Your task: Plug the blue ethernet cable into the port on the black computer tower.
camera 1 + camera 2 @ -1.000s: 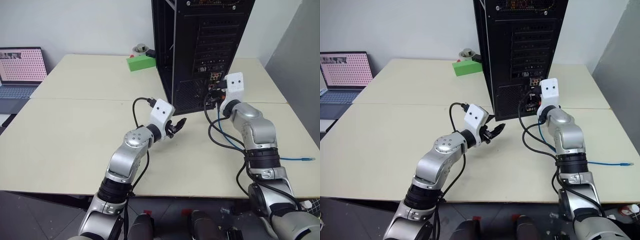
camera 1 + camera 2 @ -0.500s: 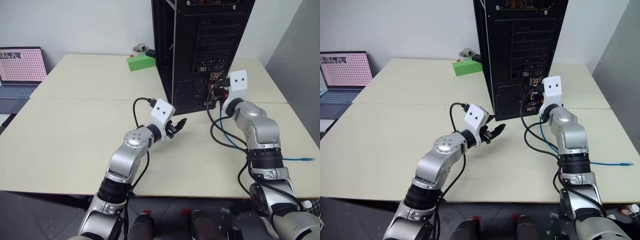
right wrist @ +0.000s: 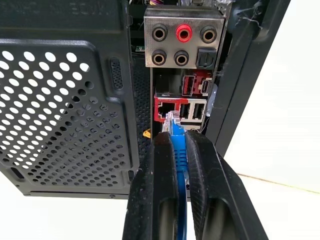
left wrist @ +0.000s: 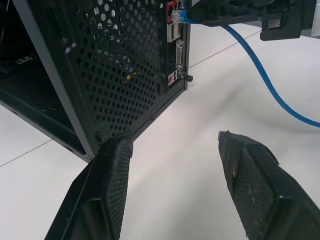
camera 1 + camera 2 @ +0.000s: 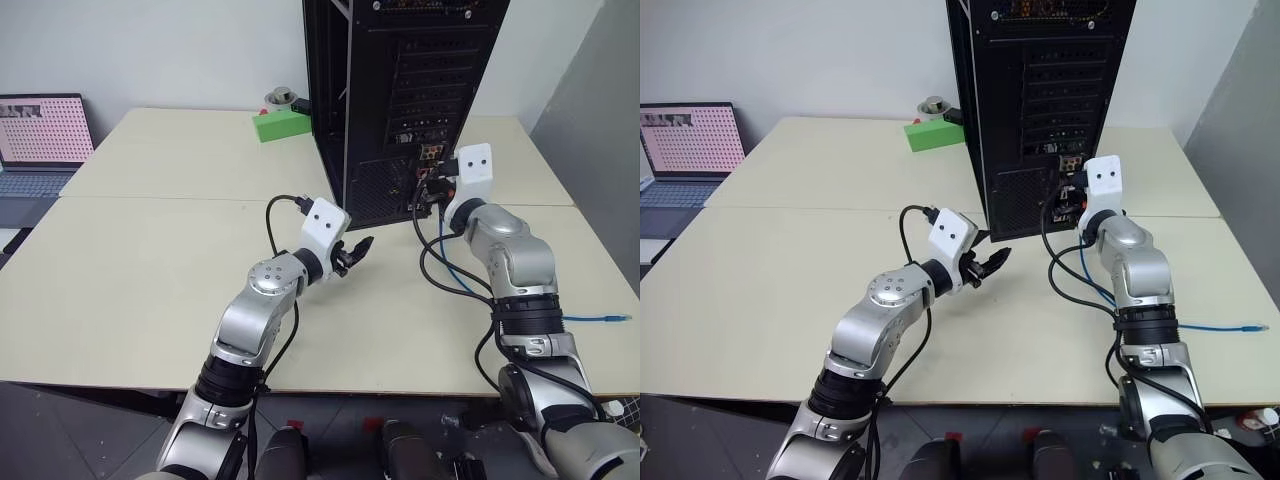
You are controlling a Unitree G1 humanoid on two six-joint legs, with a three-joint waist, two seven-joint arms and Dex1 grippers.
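The robot's right gripper needs to release the blue ethernet cable inside the red-framed port (image 5: 428,175) (image 3: 168,108) below the audio jacks.
The black computer tower (image 5: 400,90) stands upright at the back of the table, its rear facing me. My right gripper (image 3: 175,136) is shut on the blue ethernet cable (image 3: 178,155) just behind its clear plug (image 3: 172,122). The plug's tip is at the mouth of the red-framed port (image 3: 165,107), below the audio jacks; I cannot tell whether it is seated. From the gripper (image 5: 432,185) the cable (image 5: 452,272) trails down across the table. My left gripper (image 5: 355,250) hovers open and empty near the tower's lower front corner (image 4: 100,135).
A green box (image 5: 280,125) and a small round metal object (image 5: 280,97) sit left of the tower. A laptop (image 5: 40,135) stands at the far left. The cable's free end (image 5: 610,318) lies near the table's right edge. Black arm cables (image 5: 428,262) loop beside my right wrist.
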